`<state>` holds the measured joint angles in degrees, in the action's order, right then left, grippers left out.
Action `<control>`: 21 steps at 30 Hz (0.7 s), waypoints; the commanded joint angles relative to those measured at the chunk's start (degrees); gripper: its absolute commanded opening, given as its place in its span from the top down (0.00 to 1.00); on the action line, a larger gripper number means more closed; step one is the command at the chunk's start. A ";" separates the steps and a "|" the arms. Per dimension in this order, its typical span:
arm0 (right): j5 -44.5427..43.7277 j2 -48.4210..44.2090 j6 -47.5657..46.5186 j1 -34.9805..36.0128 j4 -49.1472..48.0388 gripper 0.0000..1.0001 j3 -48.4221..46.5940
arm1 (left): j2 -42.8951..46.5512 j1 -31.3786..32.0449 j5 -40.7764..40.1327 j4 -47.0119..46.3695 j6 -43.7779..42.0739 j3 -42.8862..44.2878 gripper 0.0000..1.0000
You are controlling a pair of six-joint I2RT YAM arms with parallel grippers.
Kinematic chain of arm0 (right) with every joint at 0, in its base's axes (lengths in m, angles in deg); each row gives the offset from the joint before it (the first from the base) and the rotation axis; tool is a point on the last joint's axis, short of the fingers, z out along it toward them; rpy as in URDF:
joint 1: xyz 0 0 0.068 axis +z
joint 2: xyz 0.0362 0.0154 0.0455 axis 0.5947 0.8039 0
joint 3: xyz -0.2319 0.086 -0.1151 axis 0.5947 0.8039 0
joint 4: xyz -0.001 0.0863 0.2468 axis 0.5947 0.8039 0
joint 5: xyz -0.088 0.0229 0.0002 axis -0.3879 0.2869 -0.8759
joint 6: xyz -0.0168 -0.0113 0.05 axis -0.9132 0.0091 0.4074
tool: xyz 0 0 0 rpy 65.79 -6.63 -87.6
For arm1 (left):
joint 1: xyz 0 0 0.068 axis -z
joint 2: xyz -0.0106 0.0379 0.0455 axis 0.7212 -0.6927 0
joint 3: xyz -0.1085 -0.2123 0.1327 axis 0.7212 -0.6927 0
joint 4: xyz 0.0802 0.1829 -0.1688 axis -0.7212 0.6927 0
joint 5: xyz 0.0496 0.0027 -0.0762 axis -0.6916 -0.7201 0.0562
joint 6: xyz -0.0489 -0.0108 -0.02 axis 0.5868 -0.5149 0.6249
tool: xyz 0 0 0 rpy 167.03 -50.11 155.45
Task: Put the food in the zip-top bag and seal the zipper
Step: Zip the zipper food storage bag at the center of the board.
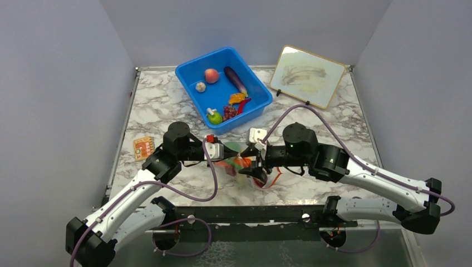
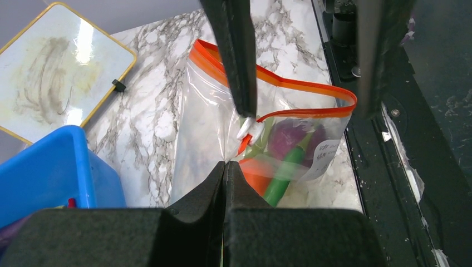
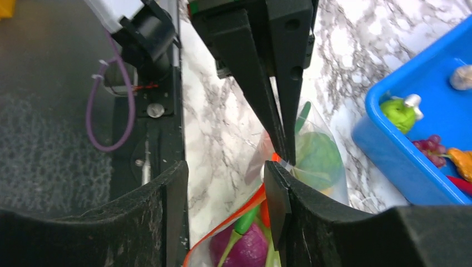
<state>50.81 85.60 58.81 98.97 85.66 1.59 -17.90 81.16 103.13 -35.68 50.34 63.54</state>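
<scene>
Clear film is pinched in my left gripper beside the zipper's red-orange end, so my right gripper will hold the white slider while my left gripper takes that red-orange end (image 2: 243, 147).
The clear zip-top bag (image 1: 240, 163) lies on the marble near the front edge, its mouth open. Its red-orange zipper (image 2: 311, 86) forms a loop. Inside the bag I see a purple piece (image 2: 289, 136), an orange carrot (image 2: 259, 175) and a green cabbage (image 3: 317, 158). My left gripper (image 2: 224, 167) is shut, pinching the bag's edge near the zipper. My right gripper (image 3: 222, 189) is open, with the zipper strip (image 3: 245, 208) running between its fingers. More food lies in the blue bin: a peach (image 1: 211, 75), a purple eggplant (image 1: 236, 80) and a green piece (image 1: 215, 117).
The blue bin (image 1: 189, 83) stands at the back centre. A whiteboard (image 1: 307, 75) lies at the back right. A small orange card (image 1: 143, 147) lies at the left edge. The black base rail (image 1: 250, 214) runs just in front of the bag.
</scene>
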 commanded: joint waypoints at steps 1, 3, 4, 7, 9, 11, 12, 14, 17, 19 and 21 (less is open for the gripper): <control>-11.69 2.22 -4.51 1.59 -0.93 0.49 1.25 | 0.00 0.12 -0.58 -2.55 0.92 0.98 1.00; -13.49 2.77 -5.31 1.68 -1.89 0.54 1.76 | -0.05 0.10 -0.55 -2.52 1.00 0.90 1.00; -14.12 3.01 -5.54 1.74 -2.13 0.57 1.79 | -0.03 0.12 -0.48 -2.50 1.00 0.82 1.00; -14.69 3.92 -6.10 2.01 -2.44 0.62 1.61 | 0.03 0.11 -0.42 -2.54 1.41 0.72 1.00; -15.34 4.46 -6.44 2.30 -2.38 0.64 1.35 | 0.12 0.13 -0.30 -2.65 1.52 0.72 1.00; -16.21 4.53 -6.86 2.53 -2.69 0.70 1.44 | 0.17 0.11 -0.37 -2.52 1.53 0.63 1.00; -16.90 4.32 -7.04 2.67 -3.06 0.75 1.61 | 0.15 0.10 -0.37 -2.55 1.53 0.56 1.00; -18.28 3.40 -7.39 2.69 -4.30 0.88 2.10 | 0.13 0.12 -0.41 -2.26 1.26 0.46 1.00; -20.70 0.60 -7.50 2.69 -6.84 0.99 3.26 | 0.37 0.07 -1.44 0.35 -0.45 0.66 1.00; -21.38 -1.50 -7.94 2.66 -8.72 0.99 3.94 | 0.98 0.06 -2.21 3.03 -2.16 0.60 1.00; -21.55 -3.26 -8.27 2.71 -10.77 0.99 5.01 | 2.08 0.04 -2.76 4.45 -2.76 0.02 1.00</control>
<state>33.09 86.67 52.03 101.42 81.79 5.33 -18.01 81.16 101.95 -34.90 50.16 63.54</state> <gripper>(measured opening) 0.070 0.009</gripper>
